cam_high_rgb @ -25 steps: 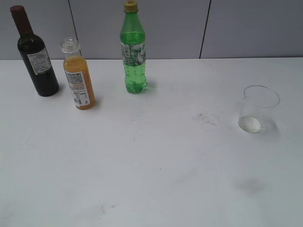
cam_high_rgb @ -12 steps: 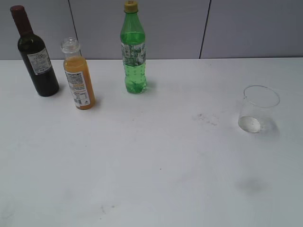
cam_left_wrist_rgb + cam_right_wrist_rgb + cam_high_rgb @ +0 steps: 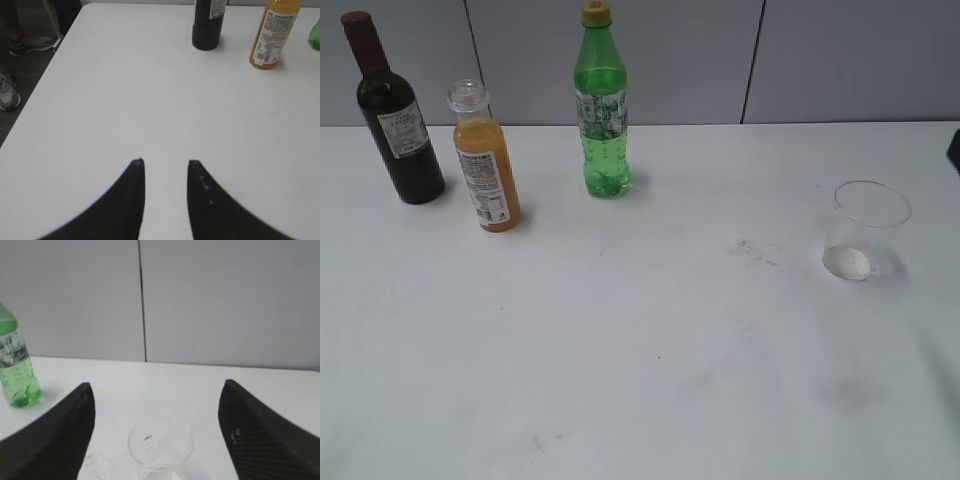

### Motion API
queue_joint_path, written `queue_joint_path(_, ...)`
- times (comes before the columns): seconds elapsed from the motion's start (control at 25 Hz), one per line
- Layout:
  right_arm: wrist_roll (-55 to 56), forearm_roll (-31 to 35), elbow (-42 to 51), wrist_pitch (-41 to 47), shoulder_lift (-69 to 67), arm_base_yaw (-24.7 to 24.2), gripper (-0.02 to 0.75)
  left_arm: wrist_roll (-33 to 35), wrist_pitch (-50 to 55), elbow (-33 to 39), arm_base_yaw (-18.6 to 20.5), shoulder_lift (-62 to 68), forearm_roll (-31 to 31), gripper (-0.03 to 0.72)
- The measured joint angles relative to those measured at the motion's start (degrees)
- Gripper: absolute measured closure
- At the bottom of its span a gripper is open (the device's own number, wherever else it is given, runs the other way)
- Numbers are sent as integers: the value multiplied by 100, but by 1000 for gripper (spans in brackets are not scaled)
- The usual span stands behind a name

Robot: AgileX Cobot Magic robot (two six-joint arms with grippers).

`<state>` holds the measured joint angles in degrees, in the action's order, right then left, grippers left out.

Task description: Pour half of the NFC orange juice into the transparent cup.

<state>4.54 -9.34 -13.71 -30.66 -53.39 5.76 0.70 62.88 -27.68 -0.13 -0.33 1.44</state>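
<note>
I need to next bring my right gripper to the lower part of the transparent cup (image 3: 856, 246) (image 3: 163, 471) and close it around the cup there, below the cup's open rim.
The NFC orange juice (image 3: 488, 175) is a small slim bottle with a white label and an open clear neck. It stands at the back left of the white table (image 3: 650, 340) and also shows in the left wrist view (image 3: 274, 37). The transparent cup (image 3: 865, 230) stands empty at the right. In the right wrist view the cup (image 3: 160, 445) sits low between the jaws of my right gripper (image 3: 157, 385), which is wide open and not touching it. My left gripper (image 3: 166, 162) is open and empty over bare table, well short of the juice.
A dark wine bottle (image 3: 398, 120) stands left of the juice. A tall green bottle (image 3: 603, 110) with a yellow cap stands to its right. A dark part of the right arm (image 3: 954, 150) shows at the right edge. A grey wall runs behind the table.
A dark part of the right arm has come into the exterior view at the right edge. The bottles and the cup have not moved.
</note>
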Motion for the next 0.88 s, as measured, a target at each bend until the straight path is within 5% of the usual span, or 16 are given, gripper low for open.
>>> queue_joint_path(0.56, 73, -171, 35, -1028, -2468, 22, 141, 0, 0, 0, 0, 0, 0, 449)
queue_joint_path(0.88, 130, 232, 52, -1868, -3692, 24, 67, 0, 0, 0, 0, 0, 0, 449)
